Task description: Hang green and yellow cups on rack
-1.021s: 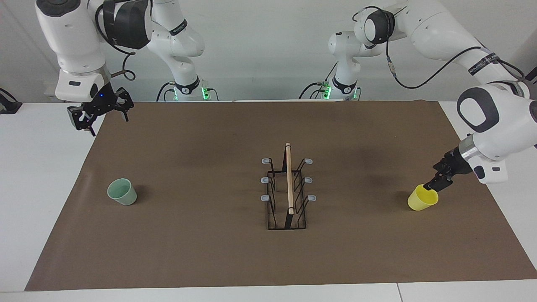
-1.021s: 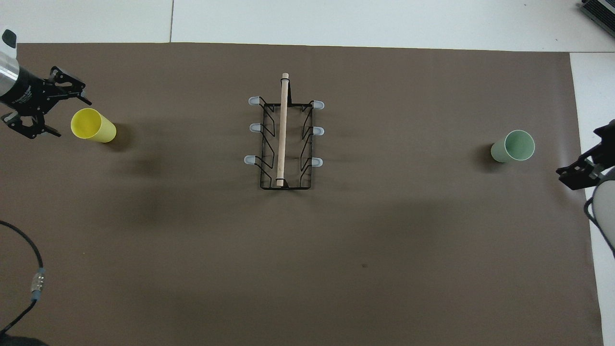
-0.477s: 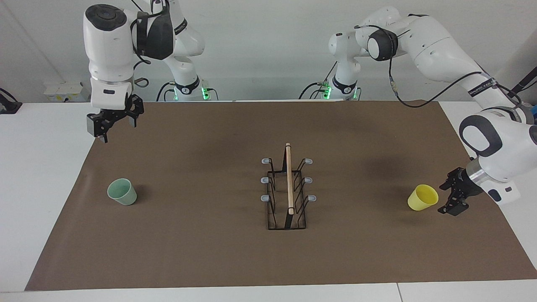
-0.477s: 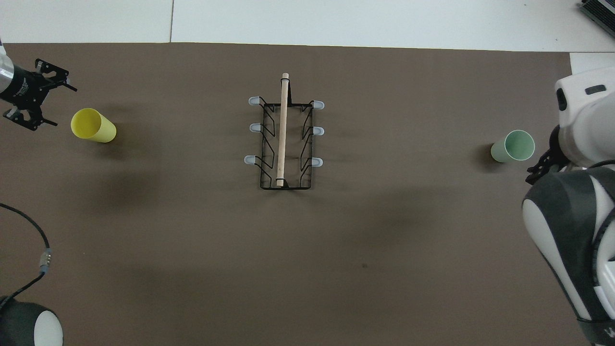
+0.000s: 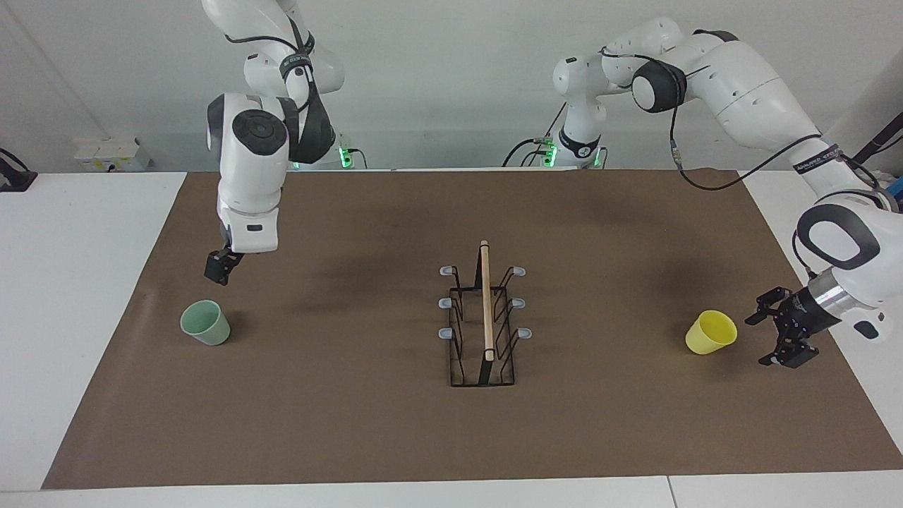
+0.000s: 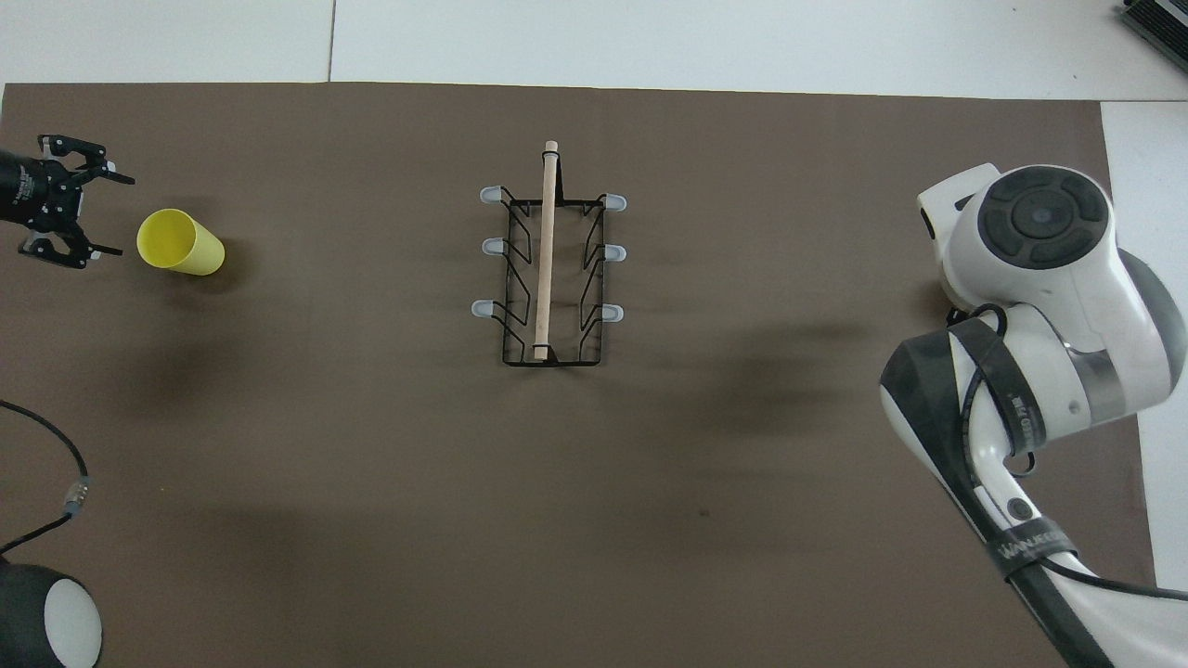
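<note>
My left gripper needs to move in toward the yellow cup, and it will then close around the outer sides of the yellow cup (image 6: 199,249), below the cup's rim.
The pale green cup (image 5: 205,323) stands upright on the brown mat toward the right arm's end. My right gripper (image 5: 219,270) hangs in the air over the mat just by this cup, pointing down, open and holding nothing. In the overhead view the right arm hides both the gripper and the green cup. The yellow cup (image 5: 711,331) (image 6: 180,243) stands upright toward the left arm's end. My left gripper (image 5: 765,340) (image 6: 104,215) is low beside it, open, with a small gap to the cup. The black wire rack (image 5: 484,324) (image 6: 549,269) stands at mid-table with bare prongs.
A brown mat (image 5: 353,423) (image 6: 371,464) covers most of the white table (image 5: 70,282). The left arm's black cable (image 6: 56,464) hangs over the mat's corner near the robots. The right arm's elbow (image 6: 1039,278) looms over the mat at its end.
The right arm swung in from the table's edge and came down over the green cup. The left gripper came down beside the yellow cup. Cups and rack stayed put.
</note>
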